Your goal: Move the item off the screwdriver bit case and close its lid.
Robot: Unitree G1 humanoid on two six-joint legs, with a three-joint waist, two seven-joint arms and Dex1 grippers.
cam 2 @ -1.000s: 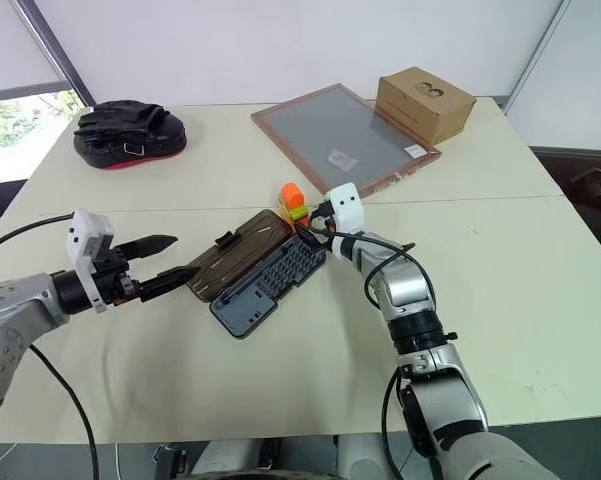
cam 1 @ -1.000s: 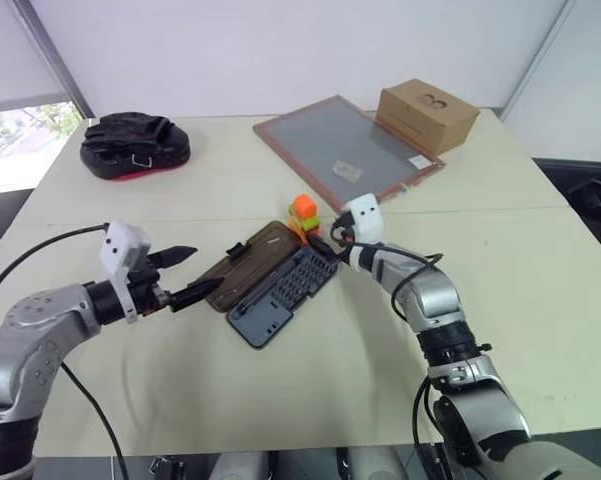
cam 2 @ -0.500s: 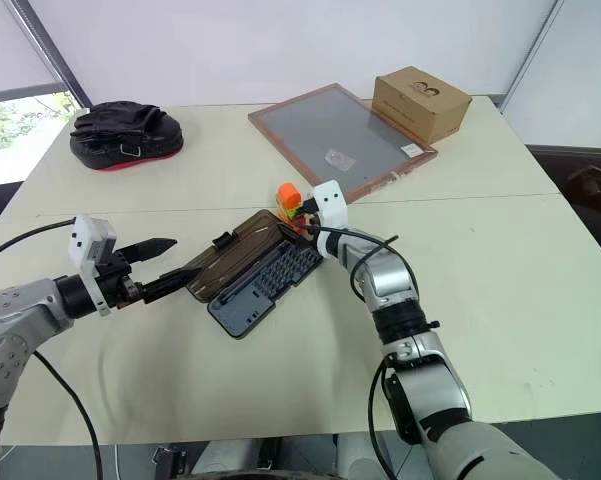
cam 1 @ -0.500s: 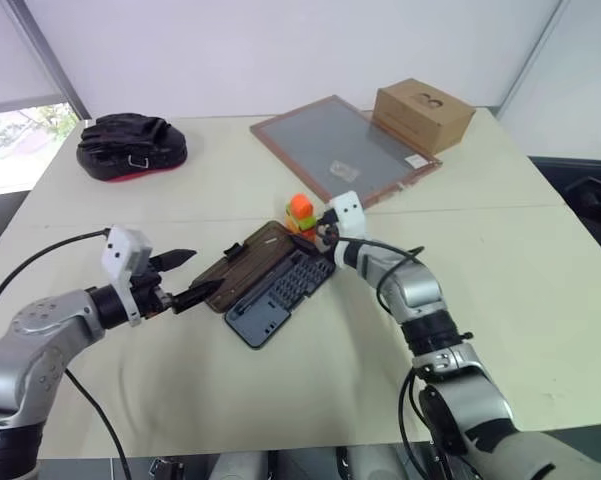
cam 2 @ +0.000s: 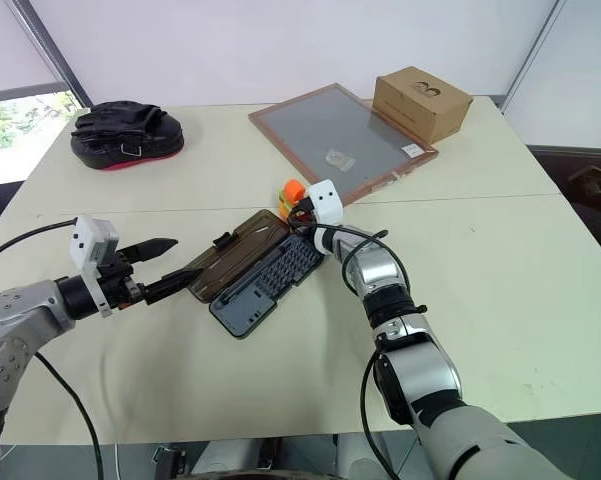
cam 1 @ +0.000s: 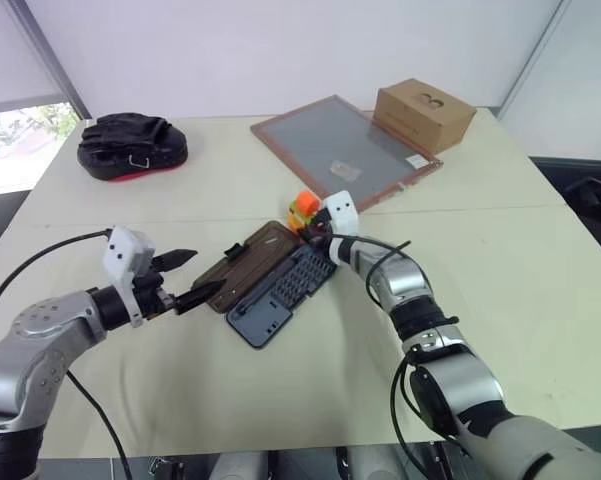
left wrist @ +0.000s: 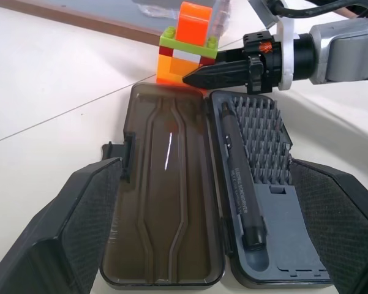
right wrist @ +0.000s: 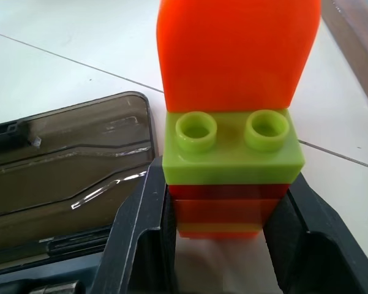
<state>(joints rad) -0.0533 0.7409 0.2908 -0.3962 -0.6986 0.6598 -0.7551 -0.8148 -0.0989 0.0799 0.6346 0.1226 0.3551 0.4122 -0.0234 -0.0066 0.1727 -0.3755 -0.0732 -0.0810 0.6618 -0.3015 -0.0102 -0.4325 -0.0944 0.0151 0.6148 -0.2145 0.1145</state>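
Next, my right gripper puts the stack of blocks, now upright at the lid's far end, down and lets go of it on the bare table (cam 1: 467,218) in front of the brown cardboard box.
The item (cam 1: 302,208), a stack of orange, green and red blocks, stands upright at the far end of the lid (cam 1: 250,262). That brown-tinted lid lies flat open beside the screwdriver bit case's (cam 1: 280,290) dark tray, which holds rows of bits and a driver handle (left wrist: 239,177). My right gripper (right wrist: 226,202) reaches in from the right, and its fingers (right wrist: 147,214) press on both sides of the stack's lower blocks. My left gripper (cam 1: 208,270) hovers open just left of the lid, pointing at it, with nothing between its fingers.
A framed grey board (cam 1: 345,150) and a brown cardboard box (cam 1: 426,113) lie at the back right of the table. A black pouch (cam 1: 132,145) sits at the back left.
My right gripper has moved forward and left onto the block stack, and its fingers have closed in around it. The left gripper has stayed where it was, open.
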